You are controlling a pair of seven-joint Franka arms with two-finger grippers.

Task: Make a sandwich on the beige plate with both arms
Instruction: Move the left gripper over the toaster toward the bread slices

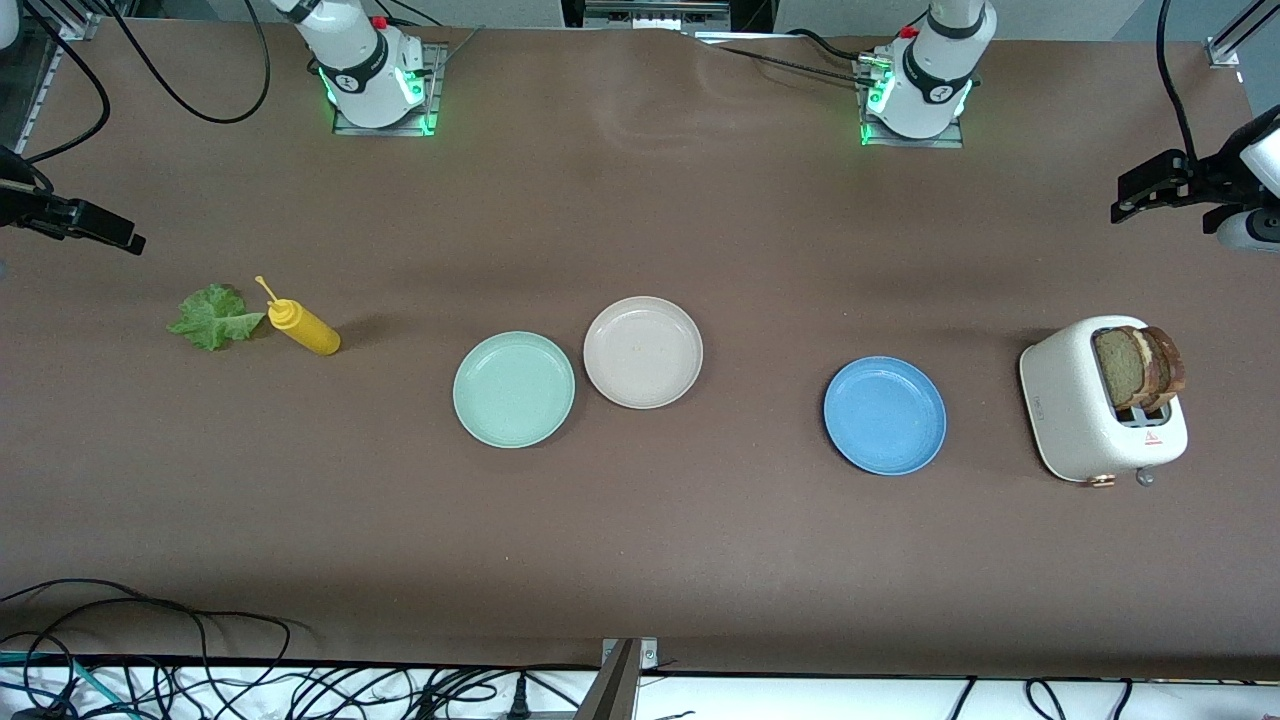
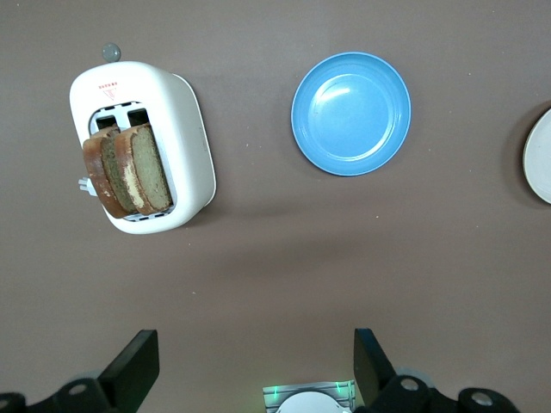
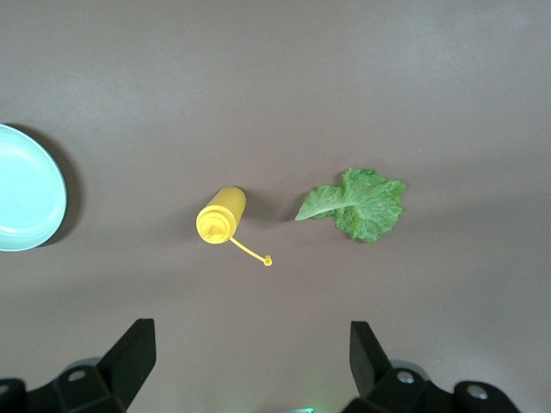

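Note:
The toaster has a bread slice nearer the blue plate. My left gripper needs to go to it next and close on that slice's top crust (image 1: 1132, 349) (image 2: 137, 187).
The beige plate (image 1: 643, 352) lies bare at mid-table, beside a mint-green plate (image 1: 514, 388); its rim (image 2: 540, 159) just shows in the left wrist view. Two brown-crusted bread slices (image 1: 1140, 368) (image 2: 129, 170) stand upright in a white toaster (image 1: 1075, 420) (image 2: 185, 129) at the left arm's end. A green lettuce leaf (image 1: 215, 317) (image 3: 362, 202) lies flat at the right arm's end. My left gripper (image 1: 1150, 190) (image 2: 256, 353) hangs open and empty high over the table by the toaster. My right gripper (image 1: 95, 222) (image 3: 251, 348) hangs open and empty high over the table by the lettuce.
A yellow squeeze bottle (image 1: 303, 327) (image 3: 222, 215) stands upright next to the lettuce, its cap tethered. A blue plate (image 1: 885, 415) (image 2: 351, 114) sits between the beige plate and the toaster. The mint-green plate's edge (image 3: 26, 200) shows in the right wrist view.

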